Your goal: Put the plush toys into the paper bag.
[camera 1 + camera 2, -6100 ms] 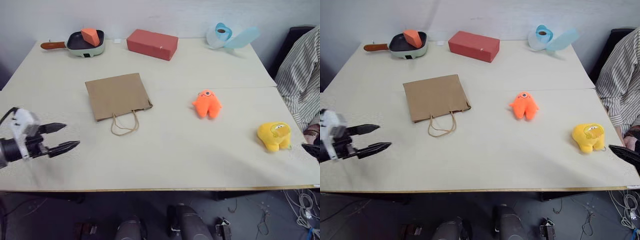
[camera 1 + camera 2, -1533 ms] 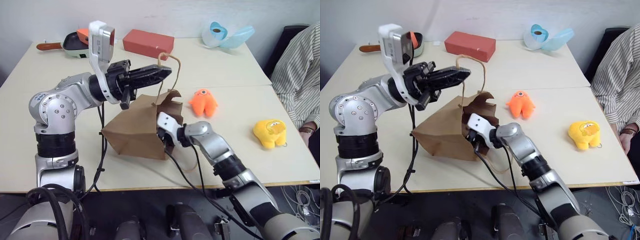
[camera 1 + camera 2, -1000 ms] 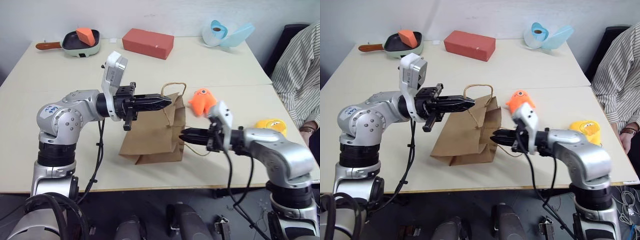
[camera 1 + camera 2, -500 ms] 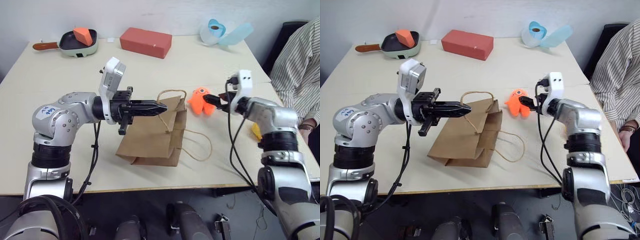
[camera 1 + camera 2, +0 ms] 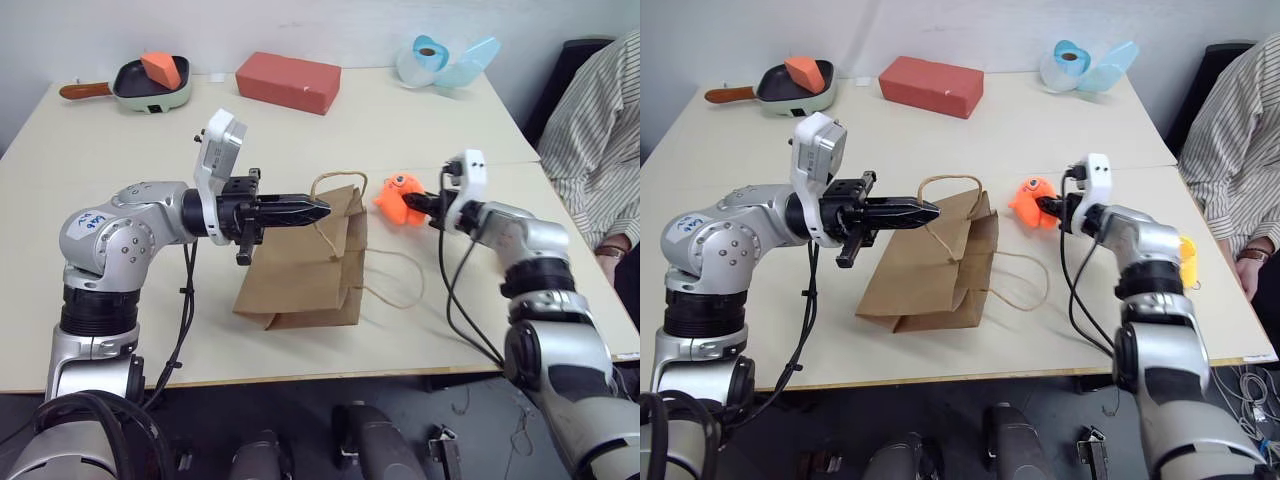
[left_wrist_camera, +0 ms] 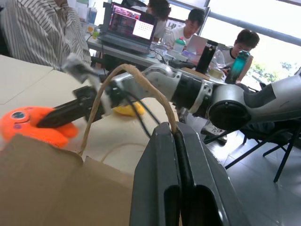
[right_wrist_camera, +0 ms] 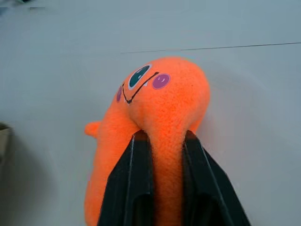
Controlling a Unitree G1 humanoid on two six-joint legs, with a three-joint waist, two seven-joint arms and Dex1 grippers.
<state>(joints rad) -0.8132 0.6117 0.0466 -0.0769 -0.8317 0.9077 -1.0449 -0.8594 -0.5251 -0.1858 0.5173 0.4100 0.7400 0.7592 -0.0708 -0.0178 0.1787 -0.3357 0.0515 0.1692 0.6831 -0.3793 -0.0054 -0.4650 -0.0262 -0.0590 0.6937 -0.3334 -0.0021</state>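
Next, my right gripper lets go of the orange plush toy just inside the opening of the brown paper bag (image 5: 344, 279). The orange plush toy now lies beside the bag's mouth.
The brown paper bag (image 5: 300, 270) leans half-raised on the table, lifted by one twine handle (image 5: 336, 181). My left gripper (image 5: 321, 208) is shut on that handle, its fingers (image 6: 160, 179) pressed together around the twine. The orange plush toy (image 5: 394, 196) lies just right of the bag's mouth. My right gripper (image 5: 414, 203) is shut on one of its legs, and the right wrist view shows the fingers (image 7: 141, 160) squeezing the orange plush toy (image 7: 162, 94). The yellow plush toy (image 5: 1186, 257) peeks out behind my right forearm.
At the table's far edge stand a red brick-shaped block (image 5: 288, 82), a pan (image 5: 150, 92) holding an orange wedge (image 5: 160, 68), and a blue and white object (image 5: 440, 62). A person in a striped shirt (image 5: 600, 130) sits at the right side.
My right gripper moved from the bag's mouth to the orange toy, opened wide there, then shut on it. The left gripper kept holding the handle in place.
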